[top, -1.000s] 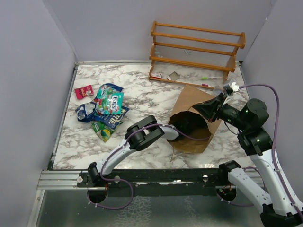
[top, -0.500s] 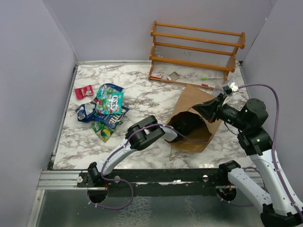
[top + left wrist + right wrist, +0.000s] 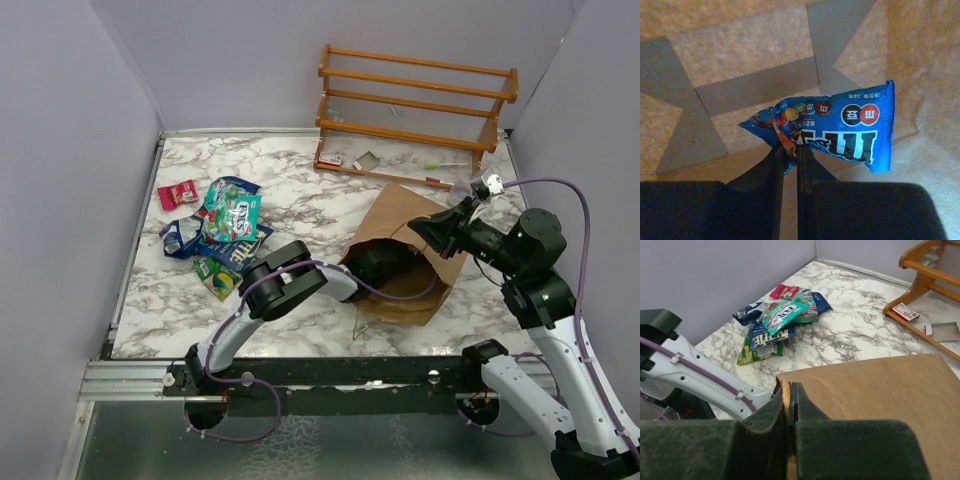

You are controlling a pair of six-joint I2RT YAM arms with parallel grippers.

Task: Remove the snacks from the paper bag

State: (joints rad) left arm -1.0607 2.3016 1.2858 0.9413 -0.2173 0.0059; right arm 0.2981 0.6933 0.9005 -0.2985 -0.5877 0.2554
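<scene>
Next, my left gripper lets go of the blue packet on the teal packet's edge [image 3: 212,221] next to the navy packet in the heap.
The brown paper bag [image 3: 408,212] lies on its side, mouth toward the near left. My right gripper [image 3: 790,390] is shut on its upper rim [image 3: 875,390], holding the mouth up. My left gripper [image 3: 791,150] is inside the bag, shut on the left end of a blue packet with white lettering [image 3: 840,127], which hangs just above the bag's floor [image 3: 740,60]. From above, that gripper [image 3: 375,262] shows only as a dark shape in the mouth. Several other snacks [image 3: 228,225] lie heaped on the marble at the left, with a small red packet [image 3: 178,193] beside them.
An orange wooden rack [image 3: 415,105] stands at the back right, with small scraps [image 3: 365,160] on its base. The left arm's white link [image 3: 705,377] crosses between the snack heap [image 3: 785,315] and the bag. Grey walls close in the left, back and right.
The left gripper has shut on the blue packet inside the bag. The left arm has drawn back a little toward the left. The right gripper keeps hold of the rim.
</scene>
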